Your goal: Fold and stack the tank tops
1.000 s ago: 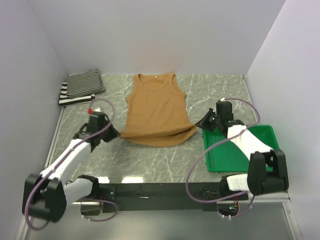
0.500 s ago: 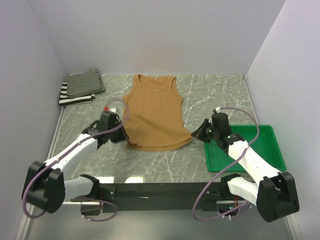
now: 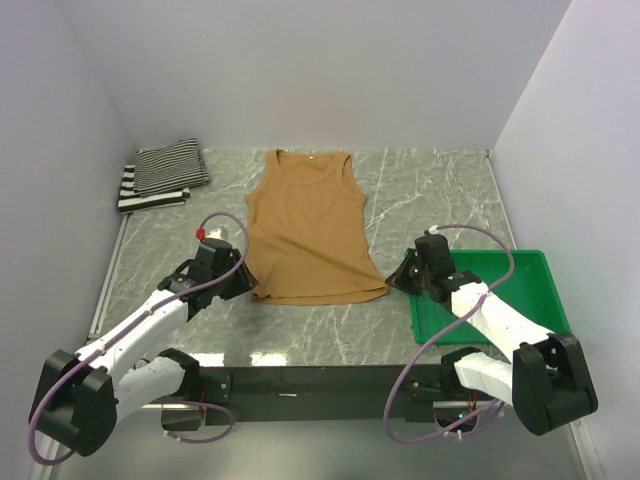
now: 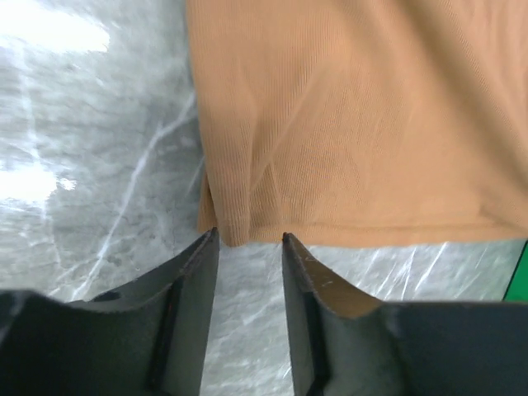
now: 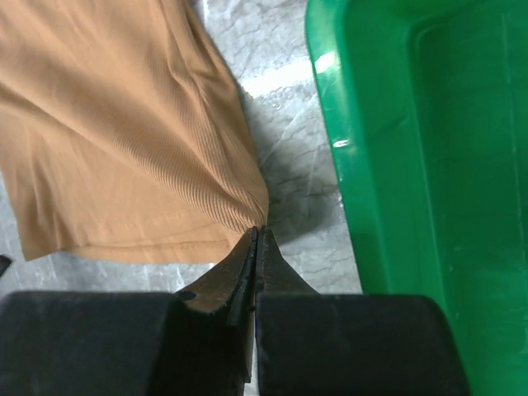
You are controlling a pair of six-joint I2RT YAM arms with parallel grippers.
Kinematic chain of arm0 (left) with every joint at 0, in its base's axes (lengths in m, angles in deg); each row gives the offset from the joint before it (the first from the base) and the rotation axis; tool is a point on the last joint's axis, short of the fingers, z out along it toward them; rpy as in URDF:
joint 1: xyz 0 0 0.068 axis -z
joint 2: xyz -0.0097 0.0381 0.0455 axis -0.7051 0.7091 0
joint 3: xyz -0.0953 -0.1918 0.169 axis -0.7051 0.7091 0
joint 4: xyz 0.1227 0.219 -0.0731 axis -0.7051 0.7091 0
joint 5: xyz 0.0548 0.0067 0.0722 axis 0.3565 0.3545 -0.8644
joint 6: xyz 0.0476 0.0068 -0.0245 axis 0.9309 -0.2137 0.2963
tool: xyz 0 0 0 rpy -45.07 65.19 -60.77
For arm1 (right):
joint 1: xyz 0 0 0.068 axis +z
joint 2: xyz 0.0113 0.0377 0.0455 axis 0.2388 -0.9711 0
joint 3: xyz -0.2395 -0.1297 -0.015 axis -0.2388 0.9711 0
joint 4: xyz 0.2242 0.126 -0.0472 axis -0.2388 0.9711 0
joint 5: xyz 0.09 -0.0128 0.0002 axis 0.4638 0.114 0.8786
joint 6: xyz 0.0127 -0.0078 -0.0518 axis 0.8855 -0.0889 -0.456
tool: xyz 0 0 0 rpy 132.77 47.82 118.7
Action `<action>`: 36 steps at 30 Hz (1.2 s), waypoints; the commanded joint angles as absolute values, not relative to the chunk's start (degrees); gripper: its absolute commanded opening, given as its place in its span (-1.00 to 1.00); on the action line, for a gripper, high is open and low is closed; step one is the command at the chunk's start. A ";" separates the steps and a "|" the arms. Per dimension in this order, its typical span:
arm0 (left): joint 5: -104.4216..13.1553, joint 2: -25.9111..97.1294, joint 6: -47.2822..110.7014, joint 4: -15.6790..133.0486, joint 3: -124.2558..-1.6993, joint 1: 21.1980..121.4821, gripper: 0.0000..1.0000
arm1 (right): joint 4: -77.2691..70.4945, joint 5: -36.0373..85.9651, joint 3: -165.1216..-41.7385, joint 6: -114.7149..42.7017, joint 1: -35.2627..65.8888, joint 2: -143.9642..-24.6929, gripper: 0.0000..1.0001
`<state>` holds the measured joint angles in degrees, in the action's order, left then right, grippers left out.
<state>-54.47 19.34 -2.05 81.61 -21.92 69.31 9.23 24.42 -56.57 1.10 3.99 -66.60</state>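
Observation:
The hem's upper layer is bunched into a fold beside the lower layer, so my left gripper will grab both layers together at the hem's corner (image 4: 219, 228) before it lifts.
The plain tan tank top (image 3: 308, 235) lies spread flat mid-table, neck to the back. My left gripper (image 3: 243, 283) stands open at the hem's left corner. In the left wrist view the tan cloth (image 4: 330, 124) ends right at the tips of the left gripper (image 4: 250, 239), and nothing sits between them. My right gripper (image 3: 397, 277) is shut on the hem's right corner. Creases in the tan top (image 5: 124, 124) run into the closed tips of the right gripper (image 5: 257, 233). A thin-striped tank top (image 3: 172, 165) lies folded on a wide-striped one (image 3: 140, 198) at the back left.
A green plastic tray (image 3: 520, 300) sits at the right, close beside my right arm; its rim (image 5: 330, 165) runs just right of the shut gripper. White walls enclose the marble table on three sides.
Both arms drew the lifted hem back toward the near edge and laid it flat. The left gripper opened and let go of the left corner; the right stayed shut.

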 commanded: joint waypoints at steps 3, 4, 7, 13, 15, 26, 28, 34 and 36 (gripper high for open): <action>-60.23 16.89 -5.93 82.50 -21.31 69.28 -0.10 | 8.23 21.19 -57.33 0.95 4.29 -67.14 -1.00; -59.79 16.81 -6.63 81.37 -20.44 69.01 -0.13 | 8.32 21.02 -57.33 0.95 4.29 -67.14 -1.00; -56.36 18.29 -6.29 78.64 -19.90 68.57 -0.24 | 8.50 21.19 -57.50 0.95 4.20 -66.88 -1.00; -54.33 24.45 -4.35 74.33 -22.27 68.57 -0.52 | 8.94 21.37 -57.85 0.68 4.20 -65.74 -1.00; -53.46 26.82 -4.00 73.10 -22.89 68.57 -0.69 | 9.64 20.84 -57.94 0.68 4.20 -65.48 -1.00; -51.17 31.04 -1.71 72.91 -28.07 69.10 -0.96 | 10.52 18.82 -59.08 1.12 4.20 -65.21 -1.00; -50.99 32.53 -0.84 73.61 -29.30 69.19 -0.84 | 10.52 18.90 -59.26 1.12 4.20 -65.73 -1.00; -50.82 36.13 -0.13 72.57 -29.13 69.27 -0.77 | 10.52 18.91 -59.44 1.04 4.20 -65.83 -1.00; -50.38 36.93 -0.13 71.43 -29.04 69.27 -0.79 | 10.61 18.90 -59.52 0.95 4.20 -65.74 -1.00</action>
<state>-51.57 36.14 -1.35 73.85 -28.17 69.03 10.41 20.72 -57.10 1.03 4.01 -65.81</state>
